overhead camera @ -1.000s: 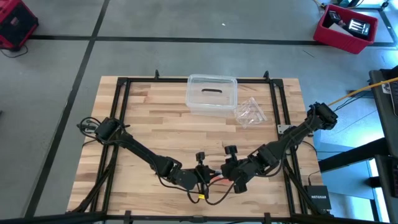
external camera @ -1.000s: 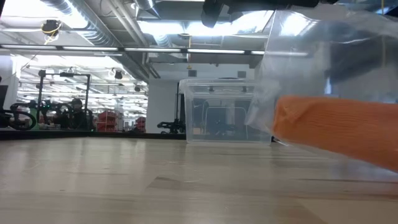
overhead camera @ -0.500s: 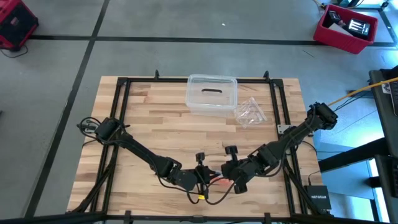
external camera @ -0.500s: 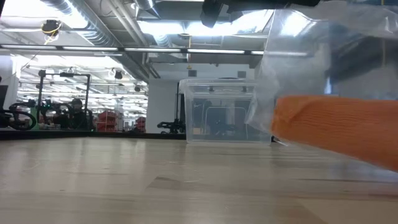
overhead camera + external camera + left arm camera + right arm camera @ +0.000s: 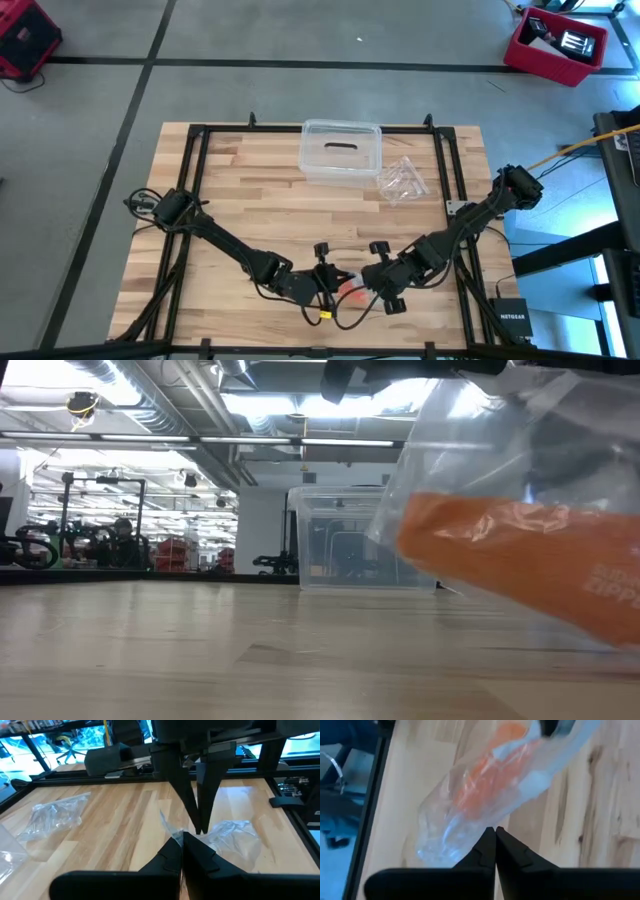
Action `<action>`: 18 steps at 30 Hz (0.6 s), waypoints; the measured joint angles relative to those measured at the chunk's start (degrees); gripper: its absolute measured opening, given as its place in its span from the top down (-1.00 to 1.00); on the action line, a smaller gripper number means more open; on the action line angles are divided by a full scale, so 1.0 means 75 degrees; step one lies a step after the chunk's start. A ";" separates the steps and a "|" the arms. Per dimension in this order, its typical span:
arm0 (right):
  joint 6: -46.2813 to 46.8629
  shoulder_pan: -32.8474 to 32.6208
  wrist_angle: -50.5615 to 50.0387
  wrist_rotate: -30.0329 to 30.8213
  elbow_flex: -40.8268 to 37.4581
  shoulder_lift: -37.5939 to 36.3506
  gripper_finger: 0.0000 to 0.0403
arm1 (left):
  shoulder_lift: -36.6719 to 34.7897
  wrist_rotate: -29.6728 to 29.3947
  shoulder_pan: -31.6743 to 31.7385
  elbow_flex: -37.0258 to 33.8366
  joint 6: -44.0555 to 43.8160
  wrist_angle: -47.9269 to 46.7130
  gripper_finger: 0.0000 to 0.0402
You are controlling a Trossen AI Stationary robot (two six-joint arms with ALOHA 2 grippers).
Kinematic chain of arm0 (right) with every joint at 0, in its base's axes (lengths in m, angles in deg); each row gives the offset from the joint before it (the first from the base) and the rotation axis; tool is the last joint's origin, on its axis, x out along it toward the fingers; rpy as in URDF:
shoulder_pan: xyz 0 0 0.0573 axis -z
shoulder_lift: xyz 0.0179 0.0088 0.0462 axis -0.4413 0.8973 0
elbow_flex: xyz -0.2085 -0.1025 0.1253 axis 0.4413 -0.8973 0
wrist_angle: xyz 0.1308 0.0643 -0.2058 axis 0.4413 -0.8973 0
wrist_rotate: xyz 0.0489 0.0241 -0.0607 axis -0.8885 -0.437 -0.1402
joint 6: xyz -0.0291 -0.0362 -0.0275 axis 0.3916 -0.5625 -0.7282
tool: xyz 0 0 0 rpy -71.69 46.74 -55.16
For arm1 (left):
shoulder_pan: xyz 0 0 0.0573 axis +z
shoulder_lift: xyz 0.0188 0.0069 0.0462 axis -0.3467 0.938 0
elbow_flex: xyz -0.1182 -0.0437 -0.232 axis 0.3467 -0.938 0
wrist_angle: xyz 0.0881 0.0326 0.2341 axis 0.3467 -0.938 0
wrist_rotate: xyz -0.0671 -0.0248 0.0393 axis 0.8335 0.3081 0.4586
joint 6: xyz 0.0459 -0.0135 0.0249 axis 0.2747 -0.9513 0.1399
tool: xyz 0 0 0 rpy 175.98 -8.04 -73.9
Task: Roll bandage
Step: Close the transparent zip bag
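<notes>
The robot's right gripper has its closed fingers slanted across the bag's clear side, off its white edge, so it should open, turn and pinch that white edge (image 5: pixel 536 782).
The orange bandage (image 5: pixel 520 555) lies as a compact roll inside a clear plastic bag (image 5: pixel 470 450), held over the table's near middle. The bandage also shows in the high view (image 5: pixel 352 291) and, through the plastic, in the right wrist view (image 5: pixel 487 780). My left gripper (image 5: pixel 335 284) and my right gripper (image 5: pixel 368 287) are close together there, both shut, but only the left one on the bag. In the low view the bag's visible end hangs tilted above the wood. My left gripper pinches an edge of the bag's plastic (image 5: pixel 174 835) between its two fingers, coming nearly level from the table's left. The bag with the bandage hangs from the hold. My right gripper has its shut fingertips beside the bag's plastic (image 5: pixel 479 831), slanting steeply down from the right. The bag stretches past the fingers with the bandage inside.
A clear plastic box (image 5: pixel 340 152) stands at the far middle, with a crinkled clear bag (image 5: pixel 402 180) beside it on its right. Black frame rails (image 5: pixel 196 160) run along the table's sides. Bare wood lies between the box and the grippers.
My right gripper has sunk a little toward the near edge and rolled. The bag with the bandage has swung: in the low view its end has moved left and tipped up, and plastic now covers the orange.
</notes>
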 joint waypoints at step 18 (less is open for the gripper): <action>-0.0026 -0.0446 0.1537 0.1829 -0.1105 -0.2141 0.11 | 0.0000 0.0064 0.0006 0.0000 0.0036 -0.0005 1.00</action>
